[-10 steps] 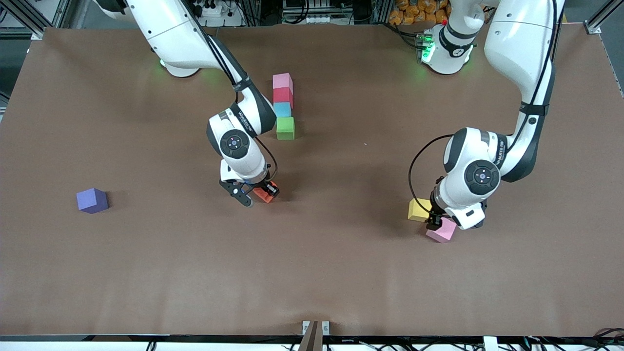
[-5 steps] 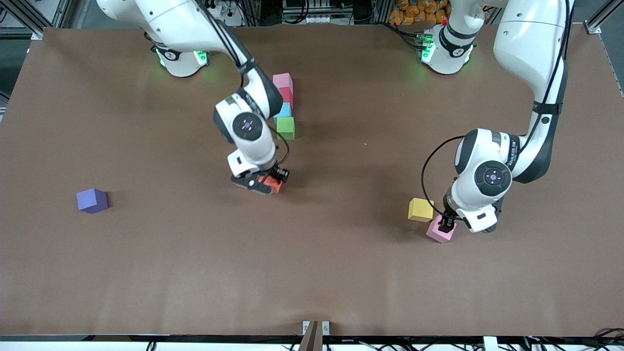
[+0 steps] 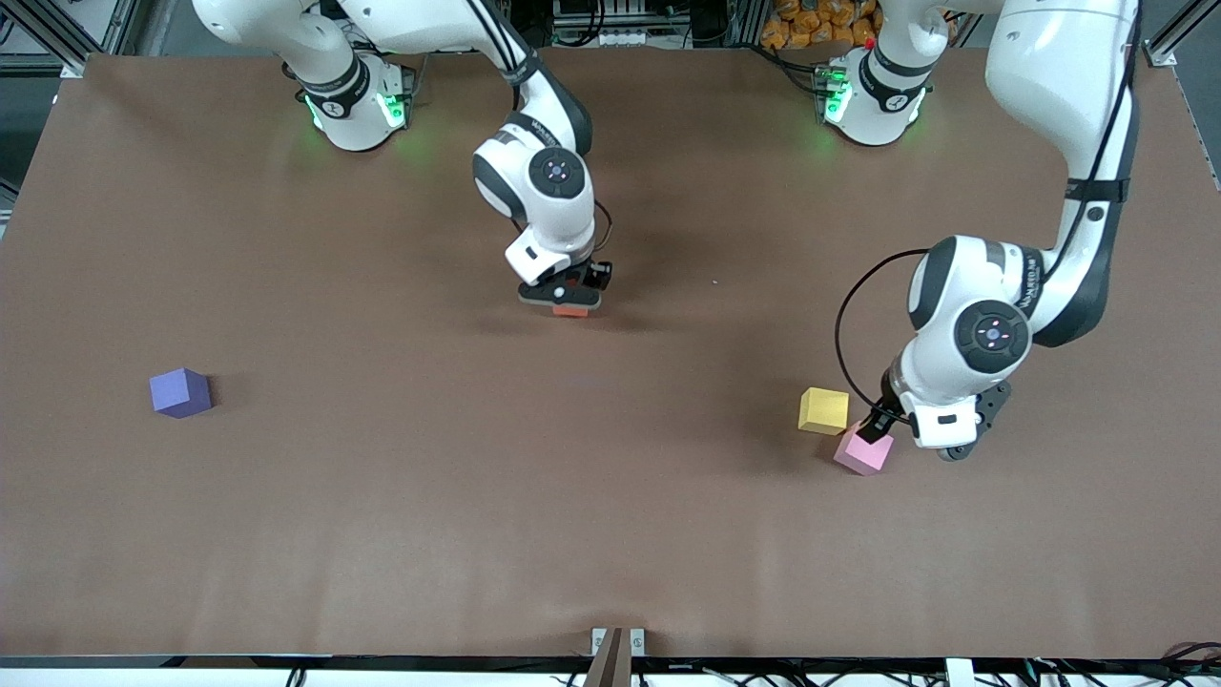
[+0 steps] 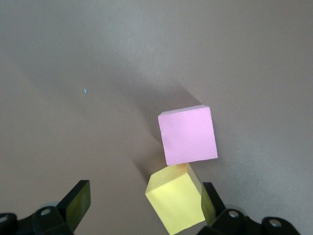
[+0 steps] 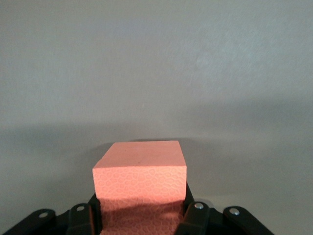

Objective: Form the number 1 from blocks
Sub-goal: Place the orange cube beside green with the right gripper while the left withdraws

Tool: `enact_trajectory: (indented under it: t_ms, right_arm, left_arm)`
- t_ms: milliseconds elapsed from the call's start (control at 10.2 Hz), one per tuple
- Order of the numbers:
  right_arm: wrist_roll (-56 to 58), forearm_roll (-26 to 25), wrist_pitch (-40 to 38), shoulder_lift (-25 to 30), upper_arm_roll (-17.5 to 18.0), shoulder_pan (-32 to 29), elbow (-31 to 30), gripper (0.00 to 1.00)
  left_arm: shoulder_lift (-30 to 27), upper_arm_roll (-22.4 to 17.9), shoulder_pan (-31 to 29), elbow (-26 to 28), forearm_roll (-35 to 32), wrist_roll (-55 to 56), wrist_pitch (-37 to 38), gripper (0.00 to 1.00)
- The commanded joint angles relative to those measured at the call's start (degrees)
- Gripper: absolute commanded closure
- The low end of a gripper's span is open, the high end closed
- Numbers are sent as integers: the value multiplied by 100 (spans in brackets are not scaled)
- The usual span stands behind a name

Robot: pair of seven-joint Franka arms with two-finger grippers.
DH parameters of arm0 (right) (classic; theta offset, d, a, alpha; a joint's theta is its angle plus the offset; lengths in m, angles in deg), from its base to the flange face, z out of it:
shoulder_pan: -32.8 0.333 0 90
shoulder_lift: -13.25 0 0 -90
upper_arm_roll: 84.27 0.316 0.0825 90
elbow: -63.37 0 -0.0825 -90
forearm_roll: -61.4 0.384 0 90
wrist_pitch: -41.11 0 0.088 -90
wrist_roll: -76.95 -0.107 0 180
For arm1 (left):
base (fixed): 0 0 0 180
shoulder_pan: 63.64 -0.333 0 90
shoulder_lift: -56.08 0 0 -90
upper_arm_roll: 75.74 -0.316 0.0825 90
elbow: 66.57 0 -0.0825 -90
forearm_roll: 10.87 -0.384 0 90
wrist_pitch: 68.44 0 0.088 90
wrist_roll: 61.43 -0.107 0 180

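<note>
The robot's right gripper will release the orange block on the table at the column's end [image 3: 562,281] nearest the front camera. The orange block is now low over the table's middle.
My right gripper [image 3: 570,301] is shut on the orange block [image 3: 570,311], low over the middle of the table. In the right wrist view the orange block [image 5: 140,171] sits between the fingers [image 5: 195,215], with only bare table ahead of it. The right arm hides the other blocks of the column. A pink block [image 3: 863,452] lies toward the left arm's end of the table. My left gripper [image 3: 873,426] hovers open over its edge, holding nothing. In the left wrist view the pink block [image 4: 188,135] lies ahead of the open left gripper [image 4: 144,198].
A yellow cube [image 3: 823,410] touches the pink block's corner, a little farther from the front camera; in the left wrist view the yellow cube [image 4: 176,203] shows close to one finger. A purple cube [image 3: 179,392] sits alone toward the right arm's end.
My right arm has carried the orange block away from the front camera to the column of blocks, which it now covers. My left gripper has drifted slightly toward its own end.
</note>
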Motion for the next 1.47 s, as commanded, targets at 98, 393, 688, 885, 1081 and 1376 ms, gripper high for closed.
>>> enact_trajectory:
  t_ms: [98, 393, 688, 885, 1081, 1376]
  right_arm:
    - [89, -108, 524, 543, -17, 42, -899, 47]
    - [80, -99, 524, 544, -17, 34, -935, 47]
    - [80, -99, 550, 526, -17, 42, -1040, 47]
    - [80, -99, 541, 526, -17, 51, -1040, 46]
    - [89, -99, 541, 535, -17, -1, -1040, 42]
    - [89, -108, 533, 605, -17, -19, -988, 0]
  left_arm:
    - [-468, 191, -215, 147, -100, -1138, 471, 0]
    - [-898, 814, -873, 260, -74, -2132, 587, 0]
    - [-1890, 859, -1094, 770, -4, -3029, 744, 0]
    - [-2409, 859, -1103, 736, 215, -3591, 1235, 0]
    - [-2674, 850, -1103, 474, 322, -3839, 1491, 0]
    - [-2684, 842, -1103, -440, 567, -4741, 2509, 0]
